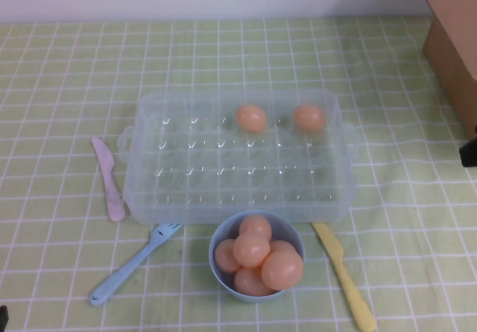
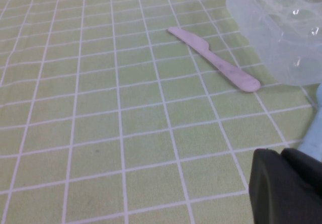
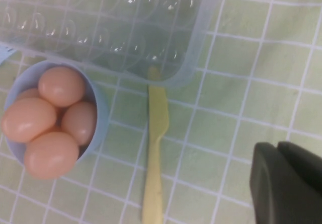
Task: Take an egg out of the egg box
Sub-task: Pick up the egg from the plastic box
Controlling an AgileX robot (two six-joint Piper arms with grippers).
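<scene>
Next, I close my right gripper on the middle of the peach-orange egg (image 1: 308, 118), the one in the far row of the egg box that is nearest the cardboard box.
The clear plastic egg box (image 1: 149, 198) lies in the middle of the table. Two peach-orange eggs sit in its far row, one near the middle (image 1: 251, 118) and one to the right (image 1: 308, 117). Its corner shows in the left wrist view (image 2: 261, 38) and its near right corner in the right wrist view (image 3: 196, 58). My left gripper (image 2: 282, 156) is shut and empty, low at the near left, away from the box. My right gripper (image 3: 279, 148) is shut and empty, off the box's right side; a bit of it shows at the high view's right edge (image 1: 469, 153).
A light-blue bowl (image 1: 218, 236) holding several eggs stands in front of the box, also in the right wrist view (image 3: 98, 103). A pink knife (image 1: 109, 179) lies left of the box, a blue fork (image 1: 134, 263) front left, a yellow knife (image 1: 344, 276) front right. A cardboard box (image 1: 455, 48) is at the far right.
</scene>
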